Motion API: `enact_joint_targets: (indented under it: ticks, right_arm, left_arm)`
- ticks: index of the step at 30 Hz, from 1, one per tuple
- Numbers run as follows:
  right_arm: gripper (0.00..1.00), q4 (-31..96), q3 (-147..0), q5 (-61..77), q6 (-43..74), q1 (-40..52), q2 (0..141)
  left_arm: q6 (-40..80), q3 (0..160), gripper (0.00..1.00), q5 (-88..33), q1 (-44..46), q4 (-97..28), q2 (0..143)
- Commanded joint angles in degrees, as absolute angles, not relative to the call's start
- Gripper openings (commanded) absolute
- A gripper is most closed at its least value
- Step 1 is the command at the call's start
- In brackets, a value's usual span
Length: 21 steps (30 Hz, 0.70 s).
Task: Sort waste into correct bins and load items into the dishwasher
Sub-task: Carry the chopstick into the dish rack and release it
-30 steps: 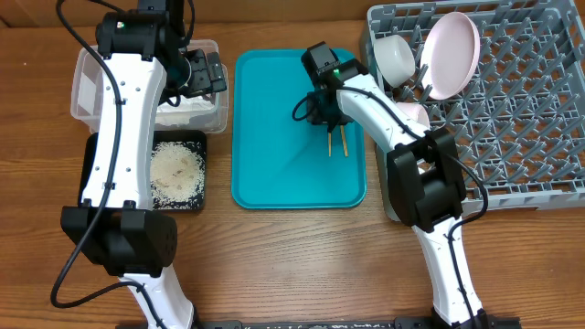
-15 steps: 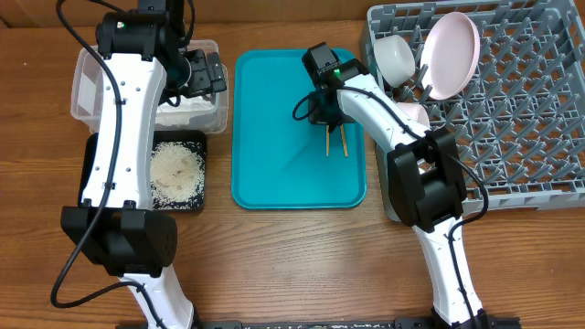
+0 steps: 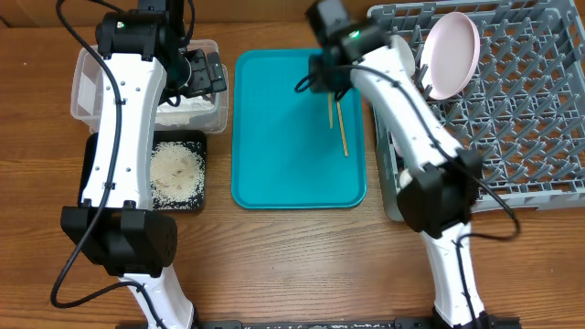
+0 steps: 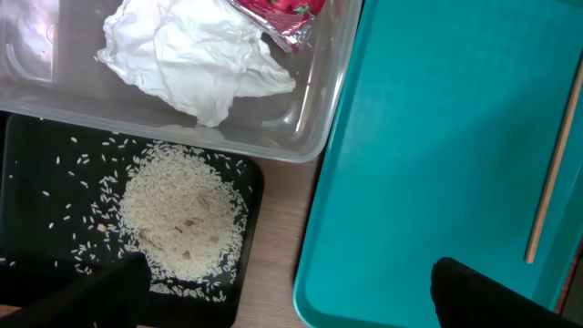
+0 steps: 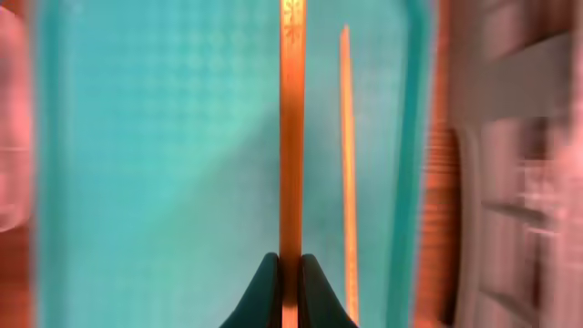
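Note:
The robot's right gripper should release the wooden chopstick in the grey dish rack [image 3: 452, 164], in front of the pink plate.
My right gripper [image 3: 329, 87] [image 5: 291, 260] is shut on one wooden chopstick [image 3: 330, 114] [image 5: 291, 137] and holds it above the teal tray [image 3: 283, 137]. The second chopstick [image 3: 343, 137] [image 5: 348, 164] lies on the tray just to the right. My left gripper [image 3: 206, 75] [image 4: 291, 301] is open and empty over the clear tub [image 3: 87, 87]. The tub holds the white napkin [image 4: 196, 59] and the red wrapper [image 4: 278, 11]. The rice scraps [image 3: 175, 169] [image 4: 178, 219] lie in the black tray [image 3: 96, 160]. The grey dish rack [image 3: 512, 119] holds a pink plate [image 3: 452, 55] and a pale bowl [image 3: 395, 57].
The teal tray lies between the two bins on the left and the dish rack on the right. The right arm [image 3: 411, 119] reaches across the rack's left edge. Bare wooden table [image 3: 292, 265] lies in front.
My right gripper has risen and moved toward the tray's far edge with one chopstick in it. The other chopstick stays on the tray. The left arm has not moved.

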<state>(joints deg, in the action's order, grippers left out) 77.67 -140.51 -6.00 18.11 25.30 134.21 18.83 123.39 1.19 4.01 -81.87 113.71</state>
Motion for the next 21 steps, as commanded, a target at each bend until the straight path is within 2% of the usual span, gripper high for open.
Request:
enact_joint_targets:
  ticks: [1, 13, 18, 21]
  right_arm:
    - [0.04, 81.43, -146.47, -8.27, 16.01, 22.11, 125.82]
    - [0.04, 89.97, -147.46, -9.04, 8.54, 12.62, 108.88]
    - [0.04, 97.1, -147.44, -8.99, 2.81, 7.68, 106.39]
    - [0.04, 97.06, -144.16, -8.97, -2.55, 5.26, 106.43]
  left_arm:
    - [18.0, 124.7, 1.0, 1.93, 3.77, -81.87, 113.47]
    - [18.0, 124.7, 1.0, 1.91, 3.77, -81.87, 113.47]
    - [18.0, 124.7, 1.0, 1.91, 3.77, -81.87, 113.47]
    - [18.0, 124.7, 1.0, 1.91, 3.77, -81.87, 113.47]
